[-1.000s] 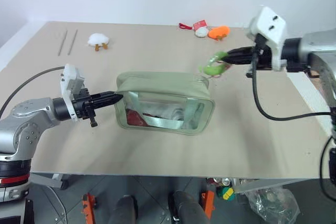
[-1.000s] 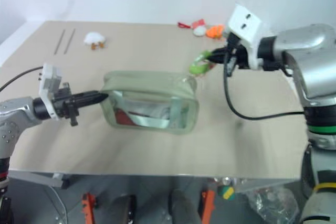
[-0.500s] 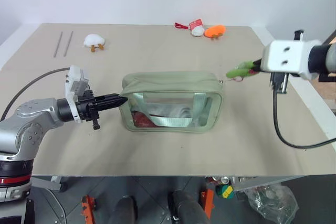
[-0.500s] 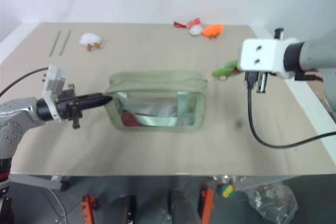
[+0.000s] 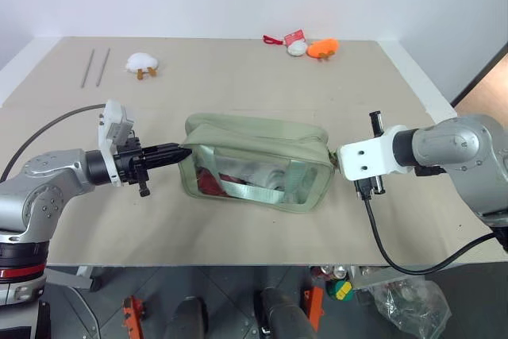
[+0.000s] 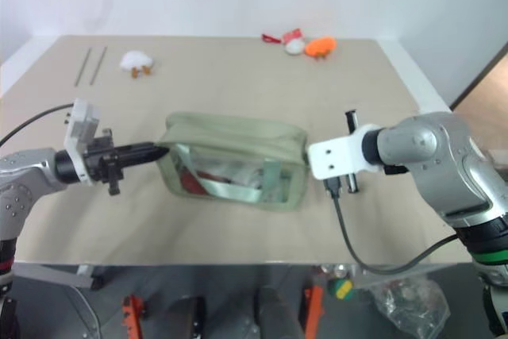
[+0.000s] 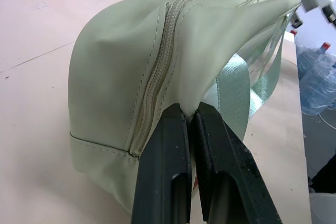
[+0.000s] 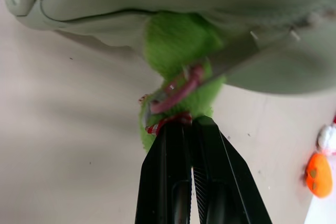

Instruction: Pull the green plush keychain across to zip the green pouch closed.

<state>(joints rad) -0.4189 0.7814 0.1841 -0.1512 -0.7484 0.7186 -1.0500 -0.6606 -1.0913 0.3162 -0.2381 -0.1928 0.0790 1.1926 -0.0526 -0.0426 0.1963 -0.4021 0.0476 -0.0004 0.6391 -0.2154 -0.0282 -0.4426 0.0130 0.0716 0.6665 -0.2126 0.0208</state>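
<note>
Next, my right gripper lets go of the green plush keychain on the table (image 5: 329, 206) against the pouch's near corner, beside the clear window.
The pale green pouch (image 5: 254, 160) lies in the middle of the table, its clear window facing me with red and white contents behind green straps. My left gripper (image 5: 181, 151) is shut on the fabric at the pouch's left end (image 7: 178, 82), beside the zipper (image 7: 157, 77). My right gripper (image 8: 190, 124) is shut on the green plush keychain (image 8: 176, 45), pressed low against the pouch's right end. In the eye views the keychain is hidden behind the right wrist's white block (image 5: 367, 159). The zipper looks closed along the top.
A white plush with orange feet (image 5: 144, 63) sits at the far left, with two thin sticks (image 5: 95, 66) beside it. An orange plush (image 5: 324, 48) and a small red-and-white item (image 5: 295, 40) lie at the table's far edge. The table's right edge runs close to my right arm.
My right gripper dropped down toward the table and rolled, bringing the green plush keychain from above the pouch's right end to low beside it. The left gripper kept its hold in place.
</note>
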